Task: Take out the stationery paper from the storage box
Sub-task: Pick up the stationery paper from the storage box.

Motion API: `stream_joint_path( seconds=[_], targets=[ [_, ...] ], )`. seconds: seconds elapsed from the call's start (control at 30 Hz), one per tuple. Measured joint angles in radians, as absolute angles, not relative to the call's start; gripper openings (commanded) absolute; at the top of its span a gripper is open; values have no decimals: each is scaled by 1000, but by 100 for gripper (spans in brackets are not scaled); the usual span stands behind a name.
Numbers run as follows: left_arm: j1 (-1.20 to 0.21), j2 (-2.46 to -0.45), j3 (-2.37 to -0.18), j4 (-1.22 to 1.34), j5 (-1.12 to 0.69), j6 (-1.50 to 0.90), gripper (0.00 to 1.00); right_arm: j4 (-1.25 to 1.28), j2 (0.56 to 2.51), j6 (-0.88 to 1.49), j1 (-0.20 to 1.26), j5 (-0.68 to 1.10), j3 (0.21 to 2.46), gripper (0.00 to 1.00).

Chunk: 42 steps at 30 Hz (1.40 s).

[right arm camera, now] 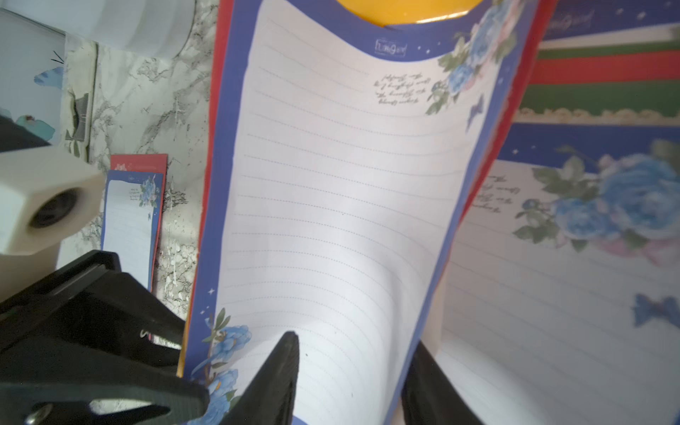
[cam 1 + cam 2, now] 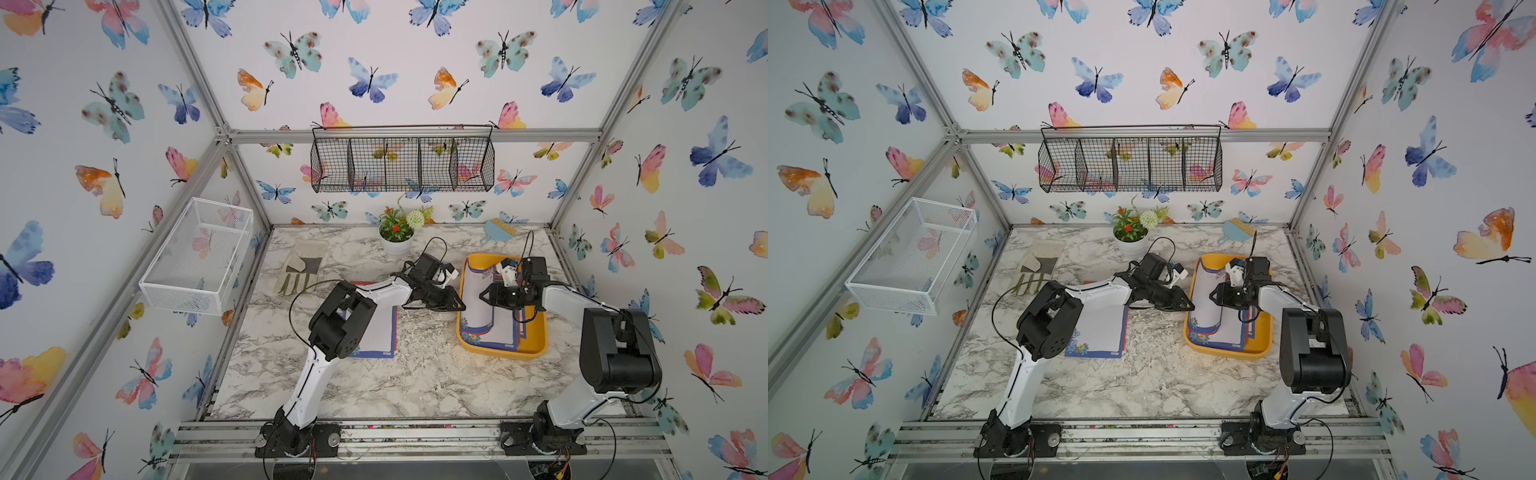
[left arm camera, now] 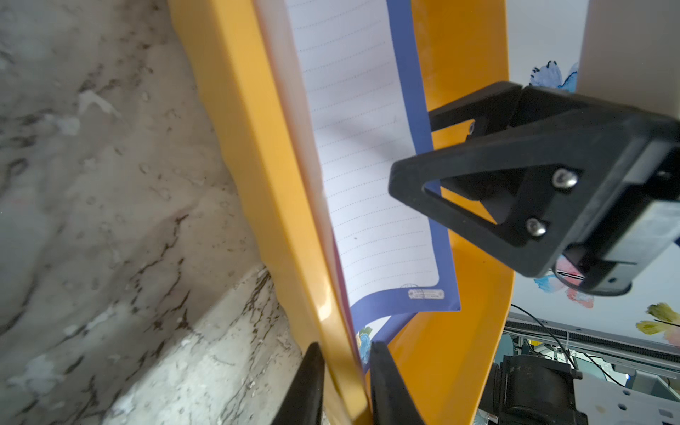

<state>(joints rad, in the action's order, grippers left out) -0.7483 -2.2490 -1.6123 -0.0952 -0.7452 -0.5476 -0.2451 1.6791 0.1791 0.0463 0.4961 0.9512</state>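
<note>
I need to open my right gripper and pinch the top sheet alone [image 1: 440, 279] before lifting, because the red sheet curls up with the top sheet at its edge.
The yellow-orange storage box [image 2: 536, 345] [image 2: 1262, 349] sits at the right of the marble table and holds stationery paper. The top sheet [image 2: 478, 299] [image 1: 331, 184], lined with a blue floral border, is curled up against the box's left wall. More sheets [image 1: 552, 294] lie flat below it. My left gripper [image 2: 462, 306] [image 3: 346, 347] is shut over that wall [image 3: 257, 165], one finger outside, one inside pressing sheet edges to it. My right gripper [image 2: 484, 297] [image 1: 355, 340] is open, its fingers on either side of the curled sheet's edge. Blue and red sheets [image 2: 376, 336] [image 1: 132, 217] lie on the table under the left arm.
A white flower pot [image 2: 396, 243] stands at the back centre, a pair of gloves [image 2: 301, 266] lies at the back left and a blue brush [image 2: 498, 230] at the back right. A white mesh basket [image 2: 199, 255] and a black wire basket [image 2: 402, 164] hang on the walls.
</note>
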Motion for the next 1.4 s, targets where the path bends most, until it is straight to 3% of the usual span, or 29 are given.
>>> stream_joint_path(
  seconds=[0.23,0.43,0.5,0.7,0.8,1.17,1.4],
  targets=[
    [-748,-2249,-1613,-95,-745,-548,23,-286,1697,160,62,464,986,40],
    [-749,-2249,-1613,-95,-746,-548,23,-339,1700,138,106,388,1039,20],
    [-749,-2249,-1613,-95,-746,-548,23,-364,1703,135,118,353,1062,9],
    [-749,-2249,-1613,-96,-746,-548,23,-437,1731,136,127,256,1120,2],
    [-749,-2249,-1614,-96,-745,-548,25,-458,1736,136,127,229,1125,2],
    [-766,-2249,-1614,-139,-724,-526,61,-529,1680,137,128,213,1167,2],
    [-751,-2193,-1592,-161,-671,-493,64,-607,1552,132,130,208,1236,2]
  ],
)
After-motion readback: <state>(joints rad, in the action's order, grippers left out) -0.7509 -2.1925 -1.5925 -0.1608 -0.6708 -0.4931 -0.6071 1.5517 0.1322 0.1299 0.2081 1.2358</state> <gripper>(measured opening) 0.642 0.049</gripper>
